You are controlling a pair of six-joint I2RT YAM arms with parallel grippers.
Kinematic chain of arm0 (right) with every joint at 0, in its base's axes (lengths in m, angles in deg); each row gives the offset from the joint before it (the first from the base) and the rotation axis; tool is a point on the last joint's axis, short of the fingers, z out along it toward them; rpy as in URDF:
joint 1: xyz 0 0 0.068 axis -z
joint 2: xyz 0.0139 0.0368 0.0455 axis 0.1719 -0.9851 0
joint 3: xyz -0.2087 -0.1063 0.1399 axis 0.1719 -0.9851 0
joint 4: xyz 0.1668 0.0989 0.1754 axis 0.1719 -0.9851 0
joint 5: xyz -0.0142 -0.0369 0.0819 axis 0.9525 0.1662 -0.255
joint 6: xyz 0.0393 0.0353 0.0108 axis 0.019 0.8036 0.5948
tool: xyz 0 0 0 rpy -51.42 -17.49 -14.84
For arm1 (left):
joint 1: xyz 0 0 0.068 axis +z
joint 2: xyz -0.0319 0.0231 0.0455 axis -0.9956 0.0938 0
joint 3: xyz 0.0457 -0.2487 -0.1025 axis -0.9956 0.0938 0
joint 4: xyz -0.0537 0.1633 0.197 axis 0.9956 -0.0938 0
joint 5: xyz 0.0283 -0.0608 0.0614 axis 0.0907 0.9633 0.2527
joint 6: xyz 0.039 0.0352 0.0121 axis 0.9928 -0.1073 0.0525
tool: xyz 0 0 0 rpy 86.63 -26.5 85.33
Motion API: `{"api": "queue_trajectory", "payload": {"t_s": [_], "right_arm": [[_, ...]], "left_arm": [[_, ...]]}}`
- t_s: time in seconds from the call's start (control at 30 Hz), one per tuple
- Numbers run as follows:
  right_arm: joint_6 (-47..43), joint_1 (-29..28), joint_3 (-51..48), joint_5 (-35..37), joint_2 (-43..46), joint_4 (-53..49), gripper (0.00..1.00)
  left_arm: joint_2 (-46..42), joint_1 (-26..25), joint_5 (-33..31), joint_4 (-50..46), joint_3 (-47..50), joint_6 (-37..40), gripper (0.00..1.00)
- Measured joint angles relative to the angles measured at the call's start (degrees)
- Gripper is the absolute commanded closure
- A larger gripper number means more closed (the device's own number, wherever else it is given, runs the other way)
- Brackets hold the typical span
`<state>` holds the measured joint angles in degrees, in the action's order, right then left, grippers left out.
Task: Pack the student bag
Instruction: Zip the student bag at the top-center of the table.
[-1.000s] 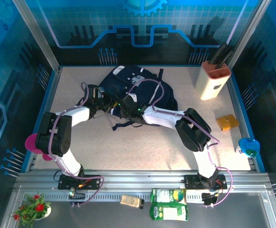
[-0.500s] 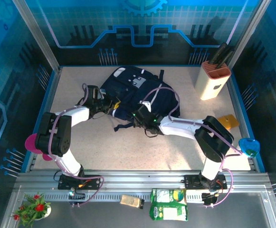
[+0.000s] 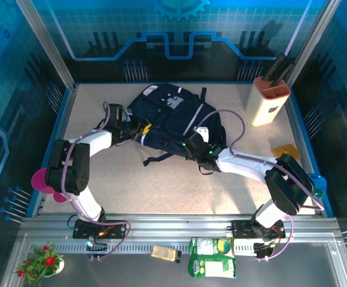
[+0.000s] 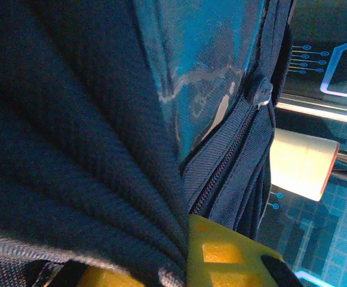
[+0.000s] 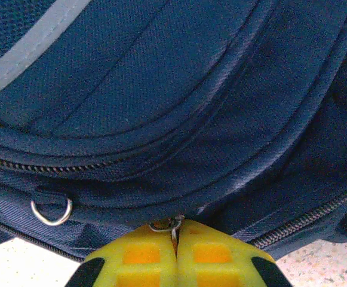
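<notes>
Next, I open my left gripper, which pinches a fold beside the zipper track, and take the zipper track itself (image 4: pixel 222 164) with it before my right gripper pulls the zipper pull.
The student bag (image 3: pixel 173 113), dark navy with thin white stripes and a grey-white patch, lies flat at the back middle of the table. My left gripper (image 3: pixel 141 128) is at the bag's left edge. In the left wrist view its yellow fingers (image 4: pixel 227 254) are shut on a fold of the bag's fabric (image 4: pixel 101 179), beside a zipper track (image 4: pixel 227 164). At the bag's near edge, my right gripper (image 3: pixel 189 143) has its yellow fingers (image 5: pixel 218 257) pressed together on a small metal zipper pull (image 5: pixel 173 226). A metal D-ring (image 5: pixel 51 212) hangs to the left of them.
A cream knife block (image 3: pixel 270 100) stands at the back right. An orange block (image 3: pixel 285 153) and a blue object (image 3: pixel 312 183) lie by the right edge, a pink object (image 3: pixel 40 179) at the left edge. Green packets (image 3: pixel 212 257) sit on the front rail.
My right gripper has travelled right along the bag's near edge, and its arm has swung out to the right. The left gripper has stayed at the bag's left edge.
</notes>
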<state>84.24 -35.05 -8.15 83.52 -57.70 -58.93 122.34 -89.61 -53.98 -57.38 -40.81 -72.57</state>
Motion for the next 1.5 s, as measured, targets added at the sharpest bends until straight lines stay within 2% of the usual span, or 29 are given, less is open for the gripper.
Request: {"api": "queue_trajectory", "payload": {"t_s": [0.1,0.2,0.33,0.5,0.63,0.77,1.1,1.3,1.5], "right_arm": [[-4.8,0.6,0.1,-1.4,0.3,1.3,1.00],[-10.4,1.1,1.2,-4.6,-0.2,1.8,1.00],[-16.6,1.9,6.5,-10.8,-4.7,1.2,1.00],[-20.4,1.3,15.2,-18.9,-12.2,2.0,1.00],[-21.6,-0.3,21.0,-23.8,-16.8,3.0,1.00],[-21.6,-1.4,24.5,-27.7,-19.6,3.5,1.00],[-20.8,-1.6,26.0,-32.4,-20.8,4.6,1.00],[-20.7,-1.6,26.0,-32.3,-20.9,4.5,1.00],[-22.8,-1.2,20.9,-30.4,-19.1,7.7,0.98]], "left_arm": [[0.5,0.4,0.0,-0.4,-0.9,0.8,0.82],[0.6,1.6,-0.2,-0.7,-1.0,2.5,0.60],[-0.8,4.4,-2.8,-2.1,-0.5,4.3,0.47],[-8.1,5.2,-5.2,-3.0,4.2,5.1,0.43],[-12.6,4.8,-5.2,0.1,9.7,2.2,0.43],[-13.0,3.6,-5.7,3.8,13.8,-1.8,0.46],[-10.1,1.1,-6.9,10.1,14.4,-6.9,0.65],[-7.9,0.7,-7.0,11.7,13.8,-8.0,0.84],[-7.9,0.6,-7.0,9.6,12.6,-7.0,0.93]]}}
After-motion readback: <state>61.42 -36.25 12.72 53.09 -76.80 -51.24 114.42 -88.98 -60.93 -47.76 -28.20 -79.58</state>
